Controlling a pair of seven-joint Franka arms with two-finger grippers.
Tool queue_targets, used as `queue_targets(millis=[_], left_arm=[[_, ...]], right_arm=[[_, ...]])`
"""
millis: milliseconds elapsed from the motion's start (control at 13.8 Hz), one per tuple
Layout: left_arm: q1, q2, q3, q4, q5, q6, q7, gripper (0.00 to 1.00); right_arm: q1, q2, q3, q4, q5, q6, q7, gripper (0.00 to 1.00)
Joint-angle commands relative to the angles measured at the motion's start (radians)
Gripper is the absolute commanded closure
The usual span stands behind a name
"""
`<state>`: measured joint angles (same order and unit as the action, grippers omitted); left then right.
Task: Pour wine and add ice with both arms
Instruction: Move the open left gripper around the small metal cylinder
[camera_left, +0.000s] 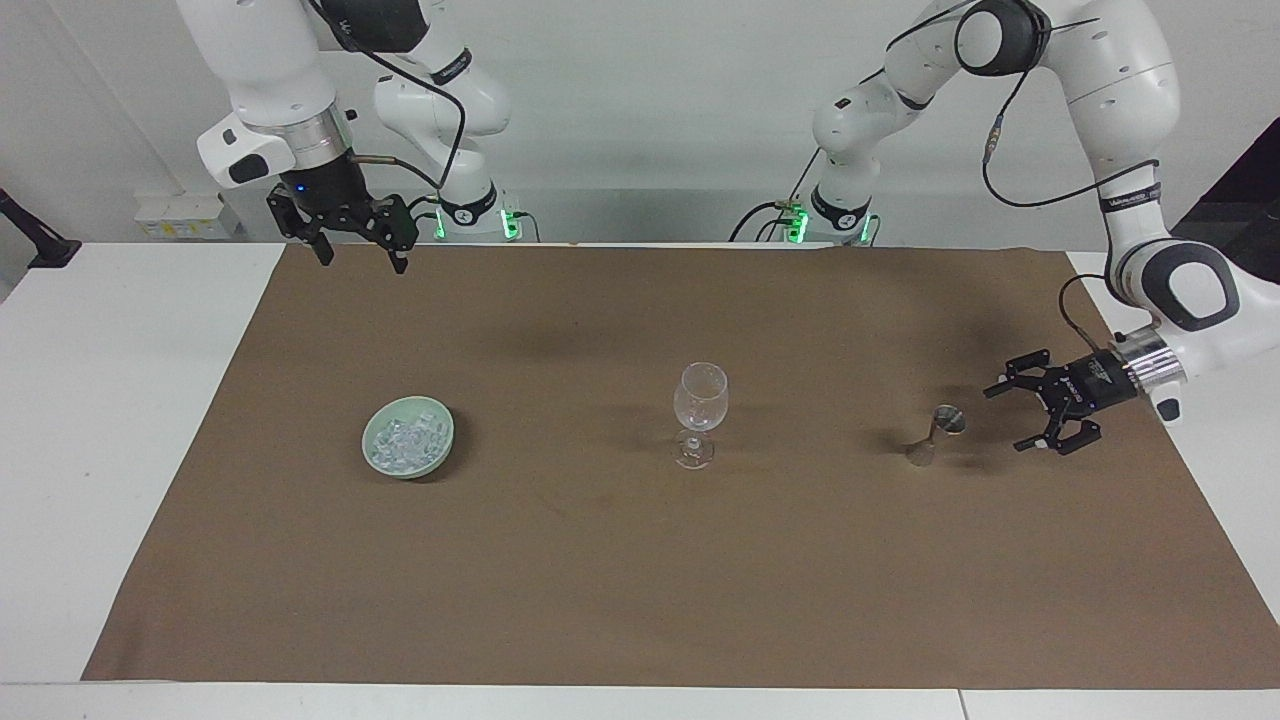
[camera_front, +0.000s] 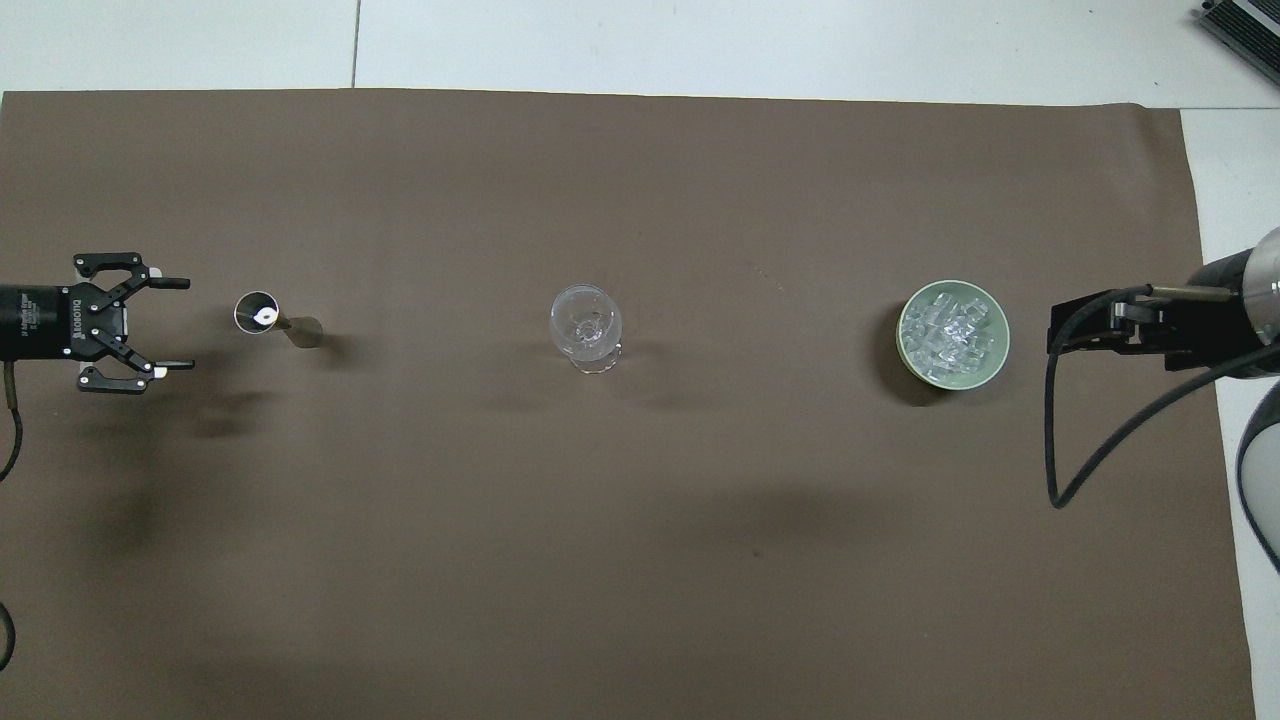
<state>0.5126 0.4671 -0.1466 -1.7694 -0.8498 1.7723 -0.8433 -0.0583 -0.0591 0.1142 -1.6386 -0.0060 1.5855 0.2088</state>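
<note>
My left gripper will grab the metal jigger by its narrow middle (camera_front: 284, 324), just under the jigger's upper cup.
The ice (camera_left: 405, 438) is a heap of clear cubes in a pale green bowl (camera_left: 448, 430) toward the right arm's end of the table. It also shows in the overhead view (camera_front: 948, 330), in the bowl (camera_front: 1003, 342). A clear stemmed glass (camera_left: 699, 410) (camera_front: 586, 325) stands upright at mid-table. A small metal jigger (camera_left: 935, 432) (camera_front: 268, 316) stands toward the left arm's end. My left gripper (camera_left: 1005, 420) (camera_front: 190, 325) is open, low, turned sideways, its fingers pointing at the jigger with a gap between. My right gripper (camera_left: 363, 262) (camera_front: 1090, 325) is open and empty, raised high, apart from the bowl.
A brown mat (camera_left: 640, 580) (camera_front: 640, 560) covers most of the white table (camera_left: 110, 420). A black cable (camera_front: 1050, 450) hangs from the right arm's wrist.
</note>
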Motion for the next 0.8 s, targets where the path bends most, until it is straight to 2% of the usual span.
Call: queue_targets(millis=[0,723], left_arm=[[-0.009,0.007,-0.007,-0.059,-0.066,0.021,0.064,0.00],[-0.074,0.002,-0.011,-0.128,-0.190,0.061,0.125,0.00]], right_arm=[[-0.015,-0.004,0.005,-0.006,0.011,0.004,-0.022,0.00],[-0.014,-0.004,0.005,-0.006,0.011,0.002,-0.022,0.00]])
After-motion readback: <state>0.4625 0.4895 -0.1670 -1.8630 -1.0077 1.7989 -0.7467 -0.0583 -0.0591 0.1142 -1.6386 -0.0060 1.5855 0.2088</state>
